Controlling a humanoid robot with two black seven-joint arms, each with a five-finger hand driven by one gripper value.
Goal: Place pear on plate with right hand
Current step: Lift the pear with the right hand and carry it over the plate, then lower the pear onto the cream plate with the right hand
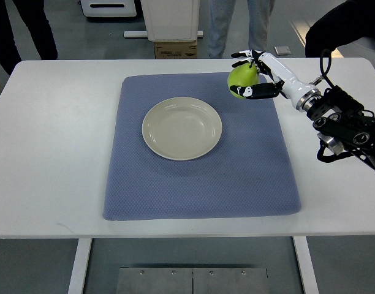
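Note:
Next, I set the green pear down on the side of the cream plate (199, 121) closest to my right gripper.
A green pear (241, 79) is held in my right hand (253, 75), whose white and black fingers are shut around it at the far right corner of the blue mat (200, 177). The right arm comes in from the right edge across the table. A cream plate (182, 128) lies bare on the mat, to the left of and nearer than the pear. The pear is apart from the plate, and whether it hangs above the mat or rests on it I cannot tell. My left arm does not show.
The mat lies on a white table (46, 153). Beyond the far edge stand people's legs (236, 24), a white cabinet base and a cardboard box (175, 49). A dark sleeve (340, 27) shows at the top right.

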